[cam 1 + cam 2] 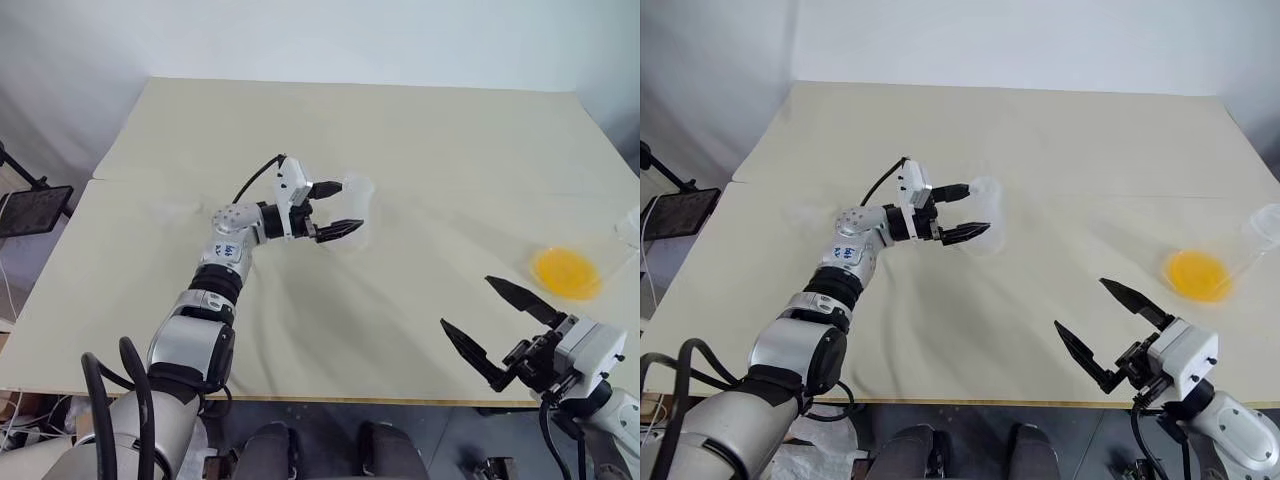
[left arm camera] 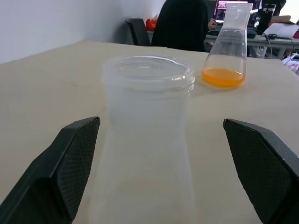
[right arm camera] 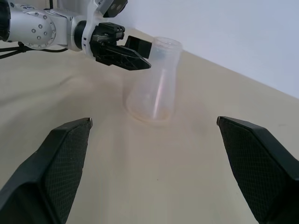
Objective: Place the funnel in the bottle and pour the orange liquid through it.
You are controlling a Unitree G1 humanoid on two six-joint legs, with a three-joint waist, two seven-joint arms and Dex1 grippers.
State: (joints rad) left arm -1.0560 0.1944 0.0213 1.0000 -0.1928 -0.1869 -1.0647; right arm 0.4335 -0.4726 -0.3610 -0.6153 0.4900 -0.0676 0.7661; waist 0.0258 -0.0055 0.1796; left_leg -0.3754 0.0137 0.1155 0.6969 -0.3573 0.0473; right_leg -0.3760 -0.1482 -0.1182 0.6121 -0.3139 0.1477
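My left gripper is far from done, as the frosted bottle stands far from the flask of orange liquid; it should take the bottle and move it closer (image 1: 402,243) before fetching the funnel.
The frosted bottle (image 1: 358,203) stands upright near the middle of the cream table (image 1: 420,130). My left gripper (image 1: 338,209) is open and level, one finger on each side of the bottle (image 2: 147,135) with a gap on both sides. The orange liquid (image 1: 567,272) is a shallow pool in a clear conical flask (image 2: 230,44) at the table's right edge. My right gripper (image 1: 468,303) hangs open and empty over the front right of the table, aimed toward the bottle (image 3: 156,81). A faint clear shape (image 1: 172,208) lies left of my left arm; I cannot tell whether it is the funnel.
A seam crosses the table behind the bottle. Beyond the table's left edge a black panel on a stand (image 1: 35,210) rises from the floor. In the left wrist view a person in black (image 2: 182,23) sits at a cluttered desk past the table's far side.
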